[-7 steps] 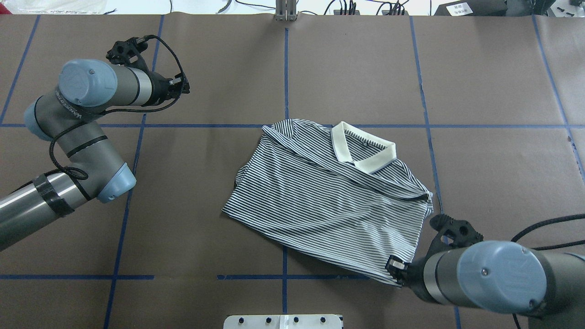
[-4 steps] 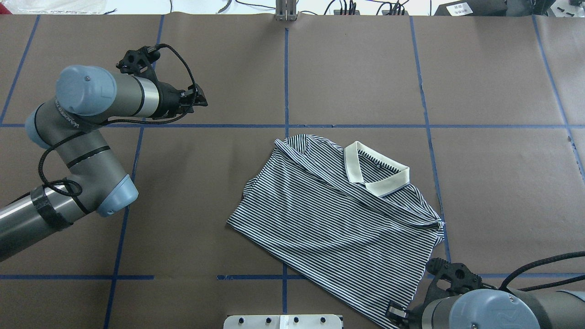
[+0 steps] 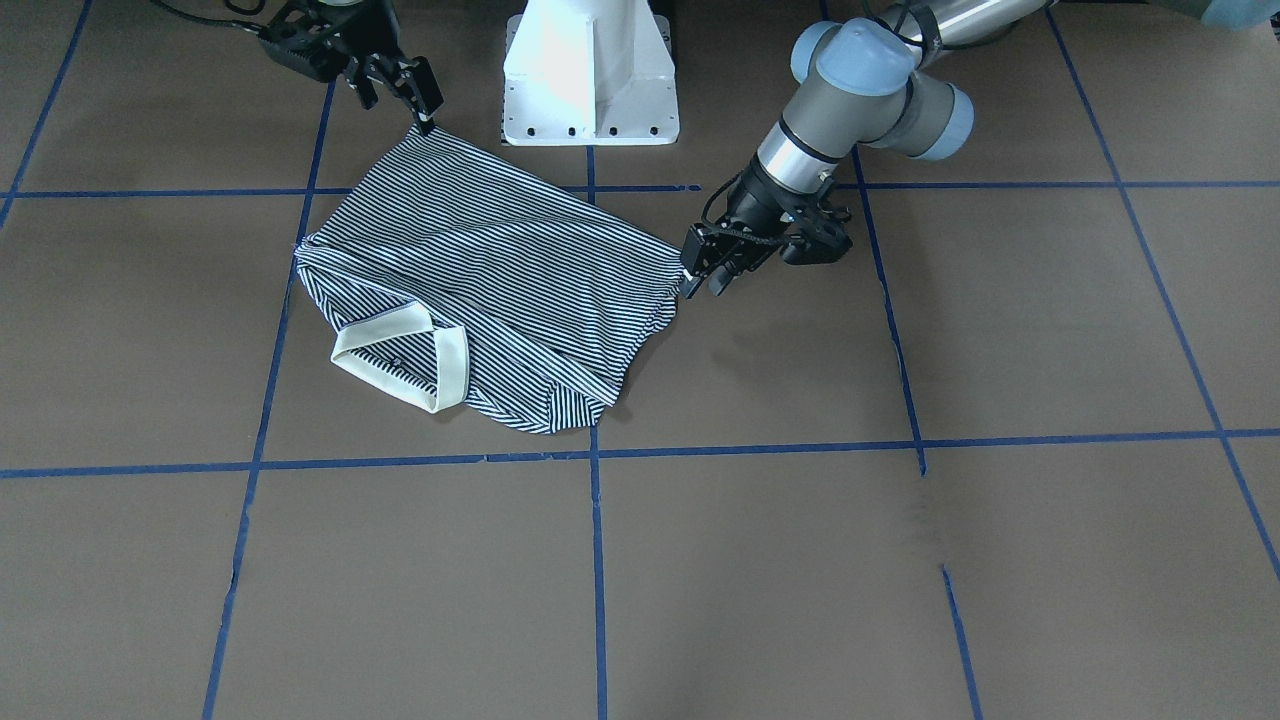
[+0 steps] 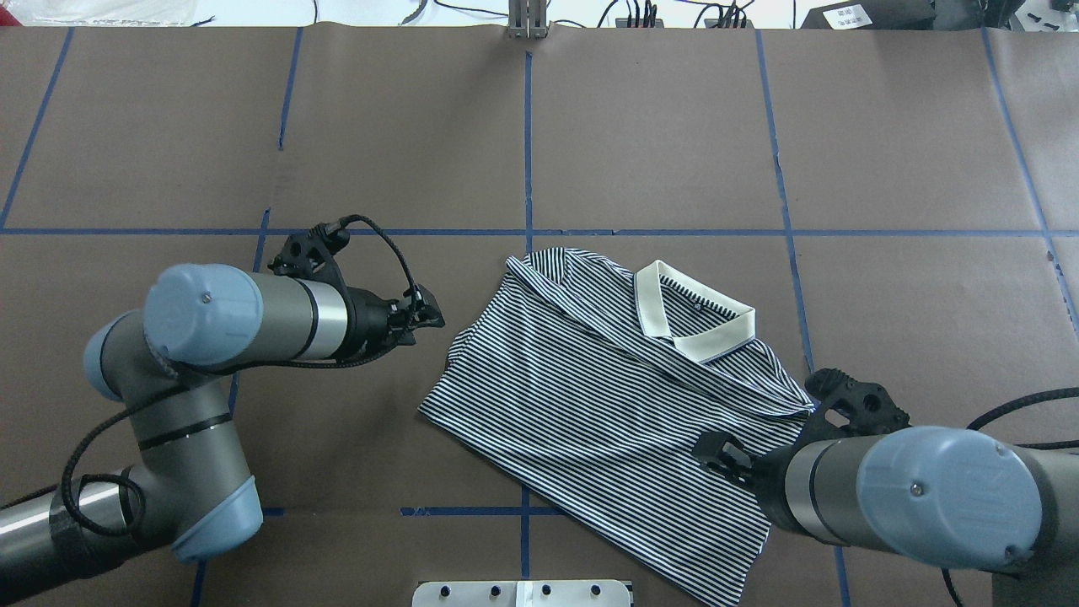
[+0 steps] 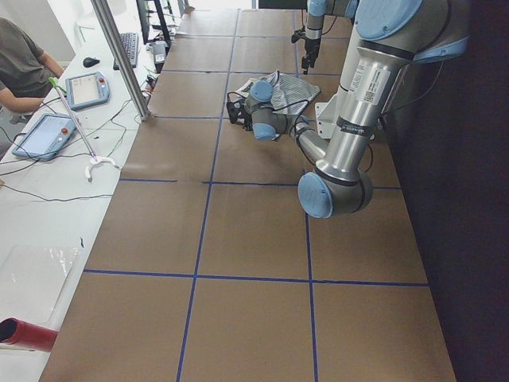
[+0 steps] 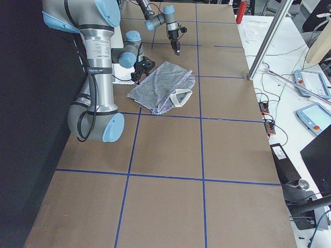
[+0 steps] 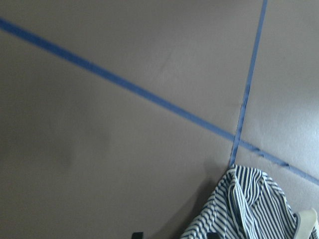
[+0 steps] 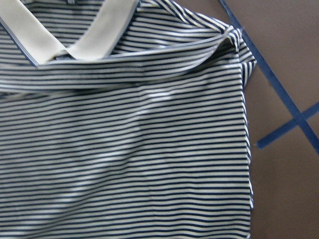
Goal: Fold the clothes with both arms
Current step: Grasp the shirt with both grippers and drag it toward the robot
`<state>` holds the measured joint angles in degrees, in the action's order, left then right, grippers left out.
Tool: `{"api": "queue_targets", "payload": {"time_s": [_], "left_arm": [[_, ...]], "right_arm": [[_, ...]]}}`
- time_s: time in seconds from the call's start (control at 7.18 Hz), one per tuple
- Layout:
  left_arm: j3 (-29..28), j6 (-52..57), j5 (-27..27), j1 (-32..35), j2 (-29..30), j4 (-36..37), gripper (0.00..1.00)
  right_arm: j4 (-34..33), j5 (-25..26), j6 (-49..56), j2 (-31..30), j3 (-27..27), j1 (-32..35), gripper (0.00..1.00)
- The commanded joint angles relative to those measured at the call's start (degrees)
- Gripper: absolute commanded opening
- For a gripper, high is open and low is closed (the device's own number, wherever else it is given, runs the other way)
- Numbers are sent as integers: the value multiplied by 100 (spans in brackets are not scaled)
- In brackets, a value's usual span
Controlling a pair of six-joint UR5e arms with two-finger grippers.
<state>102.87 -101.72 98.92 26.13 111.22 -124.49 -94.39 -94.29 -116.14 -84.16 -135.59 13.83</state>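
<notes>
I need to grip the striped polo shirt's hem corner (image 3: 679, 265) with my left gripper, opposite my right gripper along the hem.
The striped polo shirt (image 4: 590, 396) lies partly folded on the brown table, cream collar (image 4: 695, 324) at the far right side. It also shows in the front view (image 3: 480, 270). My left gripper (image 4: 430, 316) is open and empty, low beside the shirt's left edge, just short of the cloth; in the front view (image 3: 700, 278) it sits at the shirt's corner. The left wrist view shows the shirt's far left part (image 7: 249, 209). My right gripper (image 4: 708, 451) is open, raised above the shirt's near right part; the front view (image 3: 405, 100) shows it over the hem corner. The right wrist view is filled by stripes (image 8: 124, 149).
The white pedestal base (image 3: 590, 70) stands just behind the shirt's near corner. Blue tape lines (image 4: 527, 152) cross the brown table cover. An operator (image 5: 24, 64) and tablets sit off the far side of the table.
The right gripper pulled the shirt toward the robot, then let go of the hem corner and rose over the shirt. The left arm swung in from the far left to the shirt's left edge.
</notes>
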Motion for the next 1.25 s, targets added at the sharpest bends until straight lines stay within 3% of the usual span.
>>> {"api": "queue_targets", "payload": {"time_s": [0.0, 0.7, 0.84, 1.11], "left_arm": [[295, -119, -714, -721, -39, 1083, 62], [154, -111, -778, -952, -22, 1120, 57], [146, -111, -778, -952, -21, 1154, 53], [137, -102, -786, -969, 14, 1278, 31]], "right_arm": [[0, 24, 100, 162, 111, 356, 100], [-9, 24, 101, 198, 296, 401, 100], [-9, 33, 101, 190, 331, 410, 100], [-9, 33, 101, 181, 331, 427, 100]]}}
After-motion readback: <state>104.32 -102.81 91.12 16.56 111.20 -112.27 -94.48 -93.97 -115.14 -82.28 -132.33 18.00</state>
